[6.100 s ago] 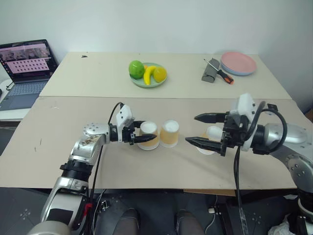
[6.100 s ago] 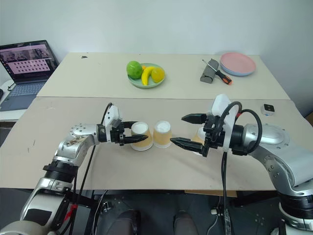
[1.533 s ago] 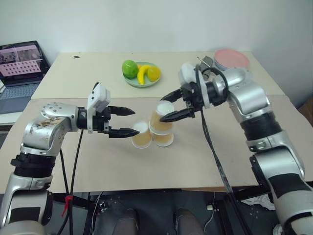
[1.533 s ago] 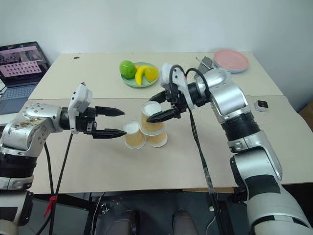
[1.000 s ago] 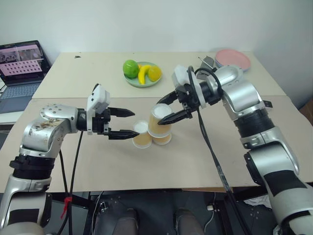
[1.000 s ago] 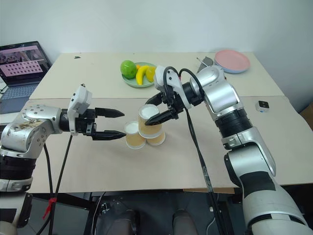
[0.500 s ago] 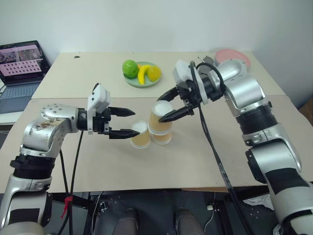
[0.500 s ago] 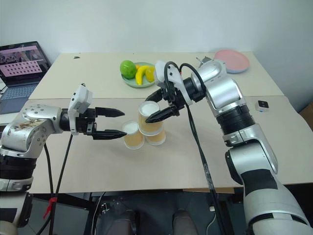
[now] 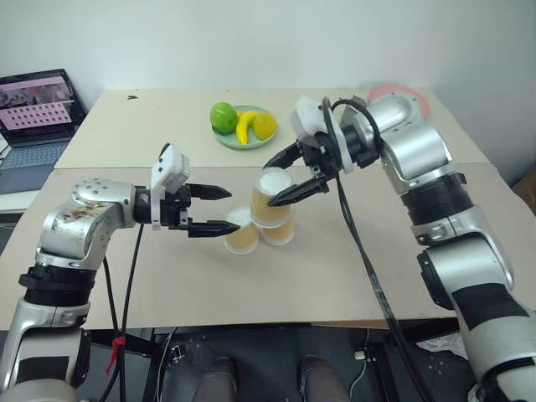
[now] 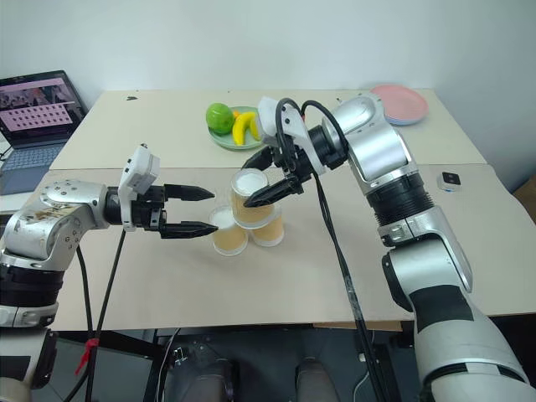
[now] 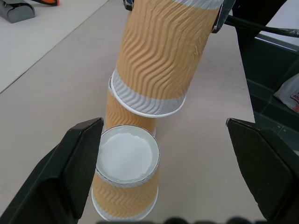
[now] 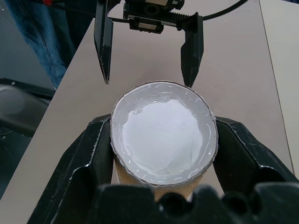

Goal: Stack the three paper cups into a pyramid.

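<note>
Next, my right gripper sets the third cup down across the white bases of both standing cups (image 9: pixel 261 220) and lets go, so it bridges them as the peak. The third cup now hangs tilted just above them.
Two paper cups stand upside down side by side on the near table, the left cup (image 9: pixel 241 234) and the right cup (image 9: pixel 280 232). The third cup (image 9: pixel 270 199) hangs upside down and tilted just above them, its rim over their white bases; whether it touches them I cannot tell. My right gripper (image 9: pixel 269 184) is shut on this cup, one finger (image 12: pixel 93 154) on each side. My left gripper (image 9: pixel 232 209) stands open just left of the left cup, holding nothing.
On the far table are a green plate of fruit (image 9: pixel 243 138), a pink plate (image 10: pixel 400 103) and a grey tool (image 11: pixel 16 10). A laptop (image 9: pixel 38 109) sits at the far left. A small black device (image 10: pixel 445 177) lies at the right.
Since the earliest frames my right gripper has held the third cup over the pair and brought it slightly to the left. My left gripper has stayed still beside the left cup. Lately, barely any motion.
</note>
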`<action>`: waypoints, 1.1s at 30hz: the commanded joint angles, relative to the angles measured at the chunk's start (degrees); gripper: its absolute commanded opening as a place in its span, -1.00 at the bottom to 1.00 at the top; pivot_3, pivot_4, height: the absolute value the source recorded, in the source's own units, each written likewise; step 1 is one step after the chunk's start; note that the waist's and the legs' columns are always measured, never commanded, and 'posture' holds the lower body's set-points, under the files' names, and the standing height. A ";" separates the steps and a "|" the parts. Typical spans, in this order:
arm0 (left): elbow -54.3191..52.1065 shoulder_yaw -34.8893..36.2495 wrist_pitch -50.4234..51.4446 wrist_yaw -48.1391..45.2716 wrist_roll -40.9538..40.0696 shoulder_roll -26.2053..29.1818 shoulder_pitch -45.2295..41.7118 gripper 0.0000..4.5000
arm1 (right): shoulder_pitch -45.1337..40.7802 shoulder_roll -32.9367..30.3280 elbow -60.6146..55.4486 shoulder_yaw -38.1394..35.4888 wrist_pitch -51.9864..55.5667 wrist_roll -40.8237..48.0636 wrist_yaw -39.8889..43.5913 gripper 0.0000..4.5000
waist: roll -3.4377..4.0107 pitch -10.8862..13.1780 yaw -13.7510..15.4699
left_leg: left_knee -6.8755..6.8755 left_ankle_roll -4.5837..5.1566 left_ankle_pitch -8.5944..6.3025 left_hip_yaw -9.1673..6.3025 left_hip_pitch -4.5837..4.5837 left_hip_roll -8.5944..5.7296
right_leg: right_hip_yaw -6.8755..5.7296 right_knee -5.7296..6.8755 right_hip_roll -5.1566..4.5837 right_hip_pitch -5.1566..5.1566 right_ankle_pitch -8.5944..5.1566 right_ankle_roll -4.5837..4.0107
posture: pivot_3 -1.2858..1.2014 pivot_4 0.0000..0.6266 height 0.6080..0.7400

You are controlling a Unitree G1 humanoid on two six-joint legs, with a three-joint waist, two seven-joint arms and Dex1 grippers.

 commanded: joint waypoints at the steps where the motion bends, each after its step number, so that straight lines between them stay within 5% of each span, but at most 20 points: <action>1: -1.25 0.66 0.21 -0.38 -0.89 0.41 -1.61 1.00 | -3.68 1.02 -0.16 -0.89 -2.16 -0.01 2.11 0.22 | 0.00 0.00 -0.03 | -0.02 0.00 0.00 0.00 0.00 0.00 | 0.00 0.01 0.00 -0.02 0.00 0.00 | 0.03 -0.52 1.00; 23: -5.73 3.74 3.70 1.39 -3.19 3.31 1.90 1.00 | -10.82 10.69 30.02 -1.29 -19.63 -5.64 3.85 0.22 | 0.03 0.02 -1.22 | -0.14 -0.08 0.04 -0.03 0.01 0.00 | 0.00 0.09 0.00 -0.08 0.00 -0.01 | 0.03 -0.52 1.00; 33: -6.02 3.80 3.76 1.68 -3.49 3.66 2.22 1.00 | -9.37 11.91 30.98 -1.58 -19.64 -5.54 4.01 0.22 | 0.03 0.02 -1.32 | -0.15 -0.08 0.05 -0.03 0.06 0.01 | 0.00 0.15 0.02 -0.08 0.00 0.00 | 0.03 -0.52 1.00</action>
